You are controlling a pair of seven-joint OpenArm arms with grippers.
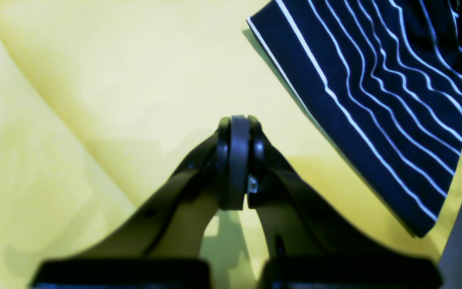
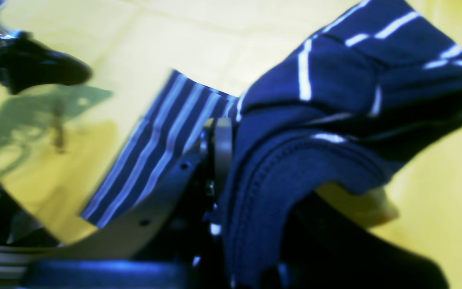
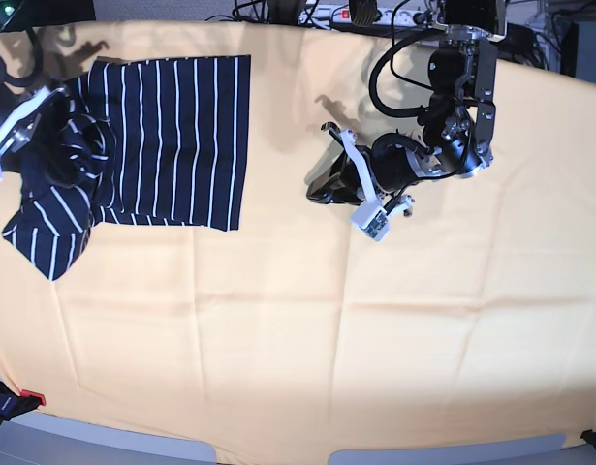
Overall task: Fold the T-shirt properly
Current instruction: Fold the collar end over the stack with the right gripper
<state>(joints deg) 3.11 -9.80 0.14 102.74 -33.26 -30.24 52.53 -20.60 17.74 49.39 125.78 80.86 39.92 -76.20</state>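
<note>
My right gripper is going to let go of the bunched part of the T-shirt across the flat, spread part of the T-shirt (image 3: 215, 141) (image 2: 159, 154).
The navy T-shirt (image 3: 172, 136) with thin white stripes lies at the far left of the table, its right part spread flat. Its left part is bunched and lifted where my right gripper (image 3: 57, 145) is. In the right wrist view the right gripper (image 2: 221, 132) is shut on a thick fold of the T-shirt (image 2: 335, 120), with a seamed edge draped over one finger. My left gripper (image 3: 317, 190) hovers to the right of the shirt, apart from it. The left wrist view shows the left gripper (image 1: 237, 124) shut and empty above bare cloth, the T-shirt (image 1: 375, 100) at the upper right.
A yellow-orange cloth (image 3: 327, 329) covers the whole table, with soft creases. Cables and a power strip (image 3: 375, 14) run along the back edge. The table's rounded front edge (image 3: 278, 453) shows below. A small clamp (image 3: 9, 399) sits at the front left corner.
</note>
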